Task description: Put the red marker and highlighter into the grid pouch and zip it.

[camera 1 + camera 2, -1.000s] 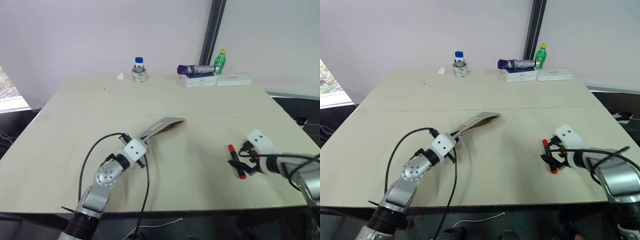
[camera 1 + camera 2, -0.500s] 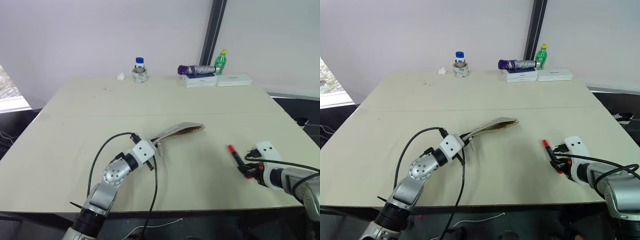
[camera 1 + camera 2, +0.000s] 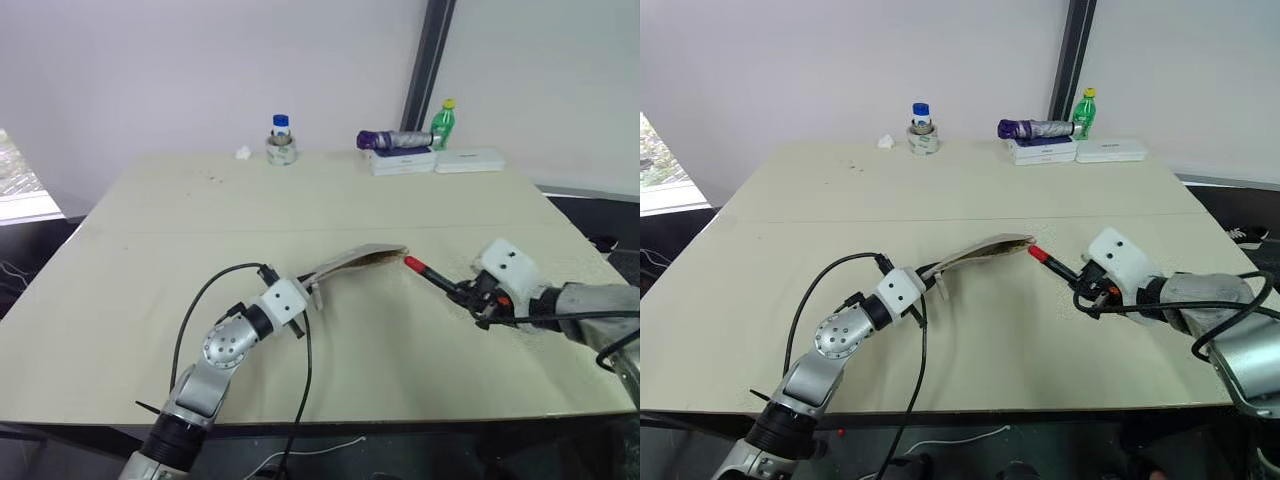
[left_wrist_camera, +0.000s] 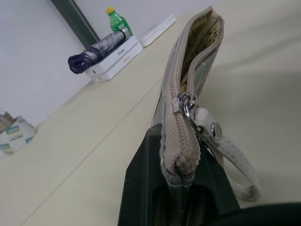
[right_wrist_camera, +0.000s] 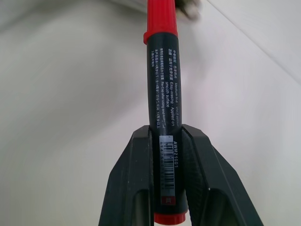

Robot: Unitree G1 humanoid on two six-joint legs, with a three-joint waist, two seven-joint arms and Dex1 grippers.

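Observation:
The red marker will go lengthwise inside the grid pouch's opening [image 3: 375,276], with its cap toward my left gripper, and my right gripper needs to let go of it there.
My left gripper [image 3: 308,291] is shut on the near end of the grey grid pouch [image 3: 356,260] and holds it above the table. The pouch's unzipped mouth faces right. In the left wrist view the zipper pull [image 4: 187,104] sits close to my fingers [image 4: 141,188], and the pouch [image 4: 190,70] gapes beyond it. My right gripper [image 3: 468,296] is shut on the black barrel of the red marker [image 3: 428,272]. The marker's red cap points left, just short of the pouch mouth. Both fingers [image 5: 136,188] clamp the marker [image 5: 162,94] near its tail. The highlighter is hidden.
At the table's far edge [image 3: 330,155] stand a blue-capped jar on a tape roll [image 3: 280,140], a crumpled tissue [image 3: 240,153], a purple umbrella [image 3: 392,138] on white boxes, a green bottle [image 3: 441,122] and a flat white box [image 3: 468,160].
My right gripper closed on the red marker, lifted it off the table and carried it left and up to the pouch mouth. The pouch's open end swung slightly to the right.

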